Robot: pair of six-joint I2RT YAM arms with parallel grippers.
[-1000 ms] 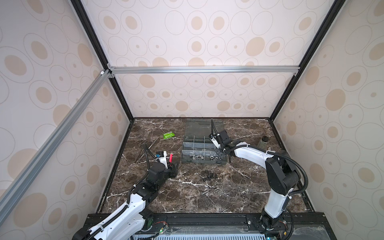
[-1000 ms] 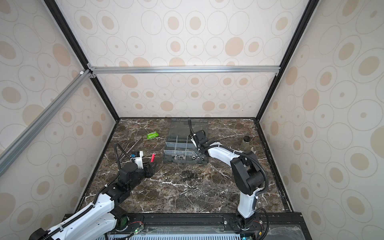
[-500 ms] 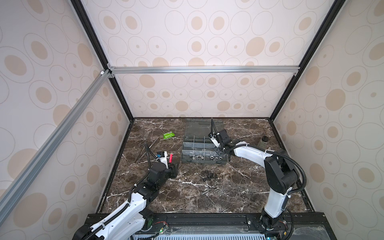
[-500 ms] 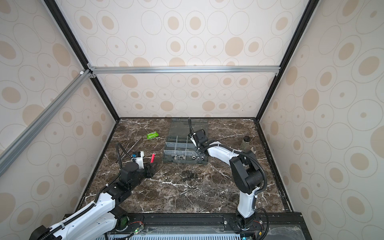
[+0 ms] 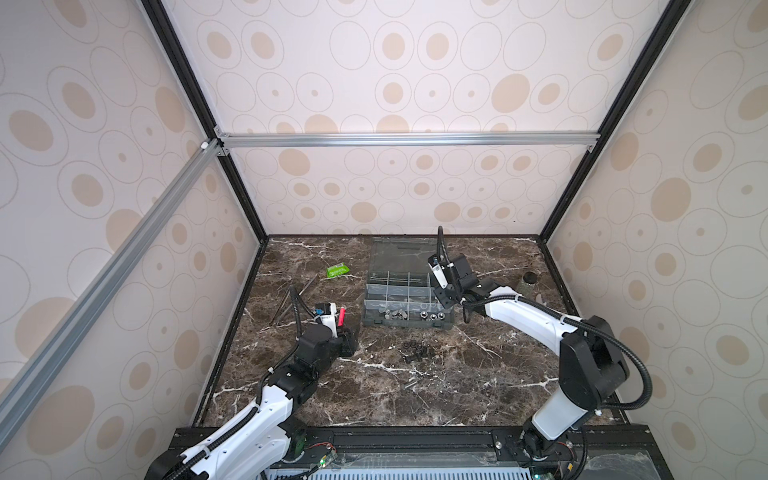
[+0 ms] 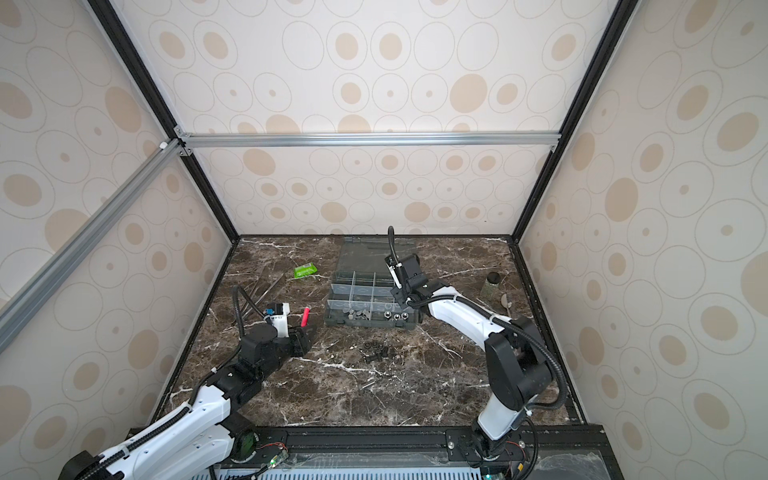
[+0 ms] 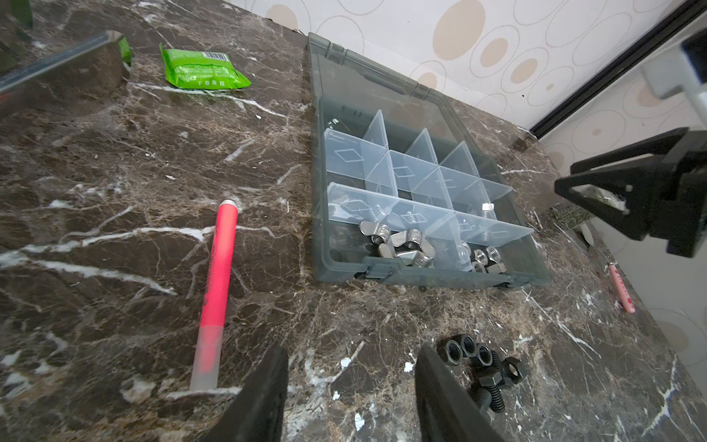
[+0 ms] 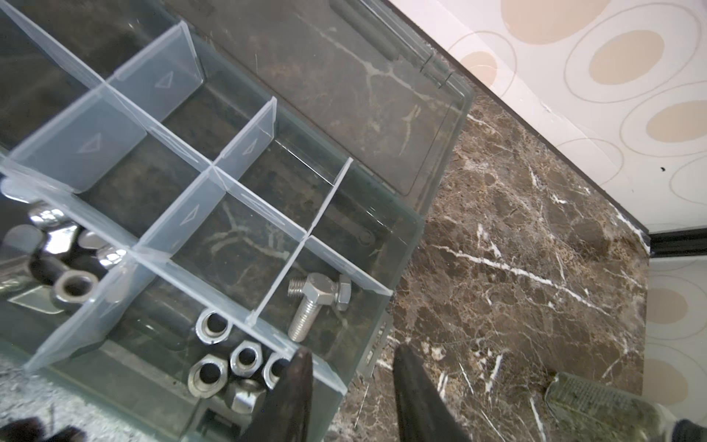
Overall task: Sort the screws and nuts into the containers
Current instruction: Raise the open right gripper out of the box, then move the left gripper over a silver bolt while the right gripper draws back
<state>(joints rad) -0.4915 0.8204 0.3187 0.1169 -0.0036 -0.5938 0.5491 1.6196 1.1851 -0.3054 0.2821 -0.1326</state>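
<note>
The threaded body of the silver screw [image 5: 412, 383] lying alone on the near side of the black pile should be gripped next by my left gripper.
The grey organiser box [image 5: 405, 323] [image 6: 365, 323] lies open at mid-table, its containers split by clear dividers. My right gripper [image 8: 352, 352] [image 5: 442, 297] hovers open and empty over the box's right end. Below it, silver screws [image 8: 306, 306] lie in an end compartment and silver hex nuts [image 8: 222, 356] in the one beside it. Wing-shaped nuts [image 7: 398, 245] fill a front compartment. A pile of black nuts and screws [image 7: 482, 367] [image 5: 415, 351] sits on the marble in front of the box. My left gripper [image 7: 352, 350] [image 5: 347, 338] is open and empty, just left of that pile.
A red pen [image 7: 216, 287] [image 5: 342, 316] lies left of the box, beside my left gripper. A green packet [image 7: 202, 70] and metal tweezers [image 5: 291, 299] are further back left. A black-capped glass jar [image 5: 527, 282] [image 8: 597, 402] stands right of the box, near the wall.
My right gripper's jaws have opened over the box's right end. The left arm has hardly moved.
</note>
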